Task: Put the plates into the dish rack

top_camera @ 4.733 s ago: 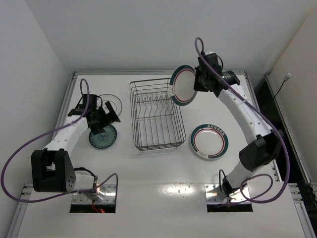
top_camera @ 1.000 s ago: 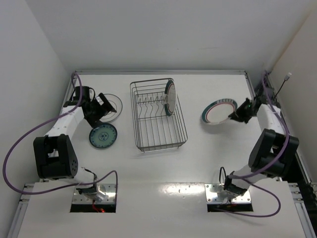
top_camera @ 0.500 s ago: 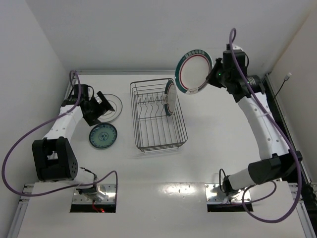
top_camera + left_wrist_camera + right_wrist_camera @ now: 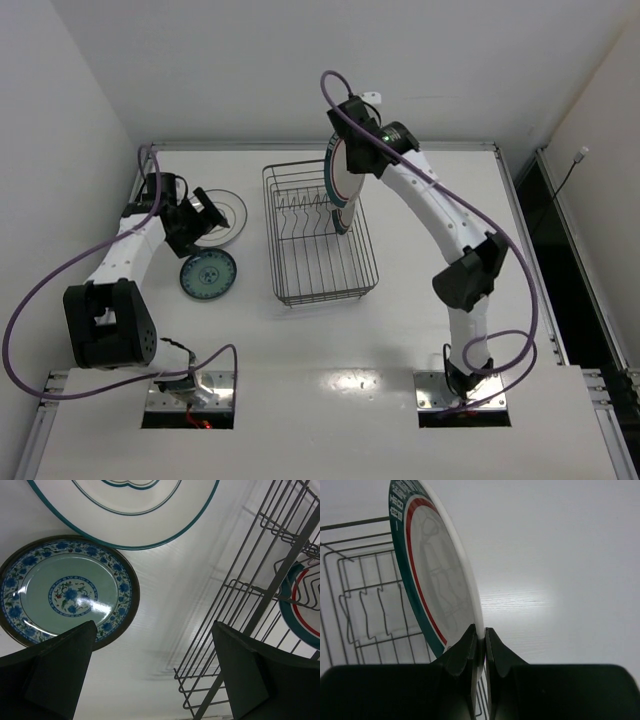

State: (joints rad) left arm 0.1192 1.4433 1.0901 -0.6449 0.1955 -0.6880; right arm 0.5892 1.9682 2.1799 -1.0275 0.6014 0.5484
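Note:
My right gripper will release the white plate upright in the rack, between the standing banded plate and the rack's bare pegs (image 4: pixel 332 207). The white plate is now held above the rack.
My right gripper (image 4: pixel 344 160) (image 4: pixel 480 633) is shut on the rim of a white plate with green and red rim bands (image 4: pixel 331 172) (image 4: pixel 437 580). It holds the plate upright and edge-on over the far right part of the grey wire dish rack (image 4: pixel 318 262) (image 4: pixel 355 605). Another banded plate (image 4: pixel 347 216) (image 4: pixel 302 612) stands in the rack just below it. My left gripper (image 4: pixel 200 217) (image 4: pixel 152 630) is open with nothing between its fingers, low over the table left of the rack. The patterned teal plate (image 4: pixel 208 274) (image 4: pixel 67 592) and a whitish plate (image 4: pixel 228 213) (image 4: pixel 125 510) lie flat beside it.
The rack's row of upright prongs (image 4: pixel 300 212) is bare left of the standing plate. Walls close in the table at the back and both sides. Purple cables (image 4: pixel 60 290) loop off both arms.
The right arm has swung left from behind the rack's far right corner, and its plate has turned edge-on above the rack. The left arm has barely moved.

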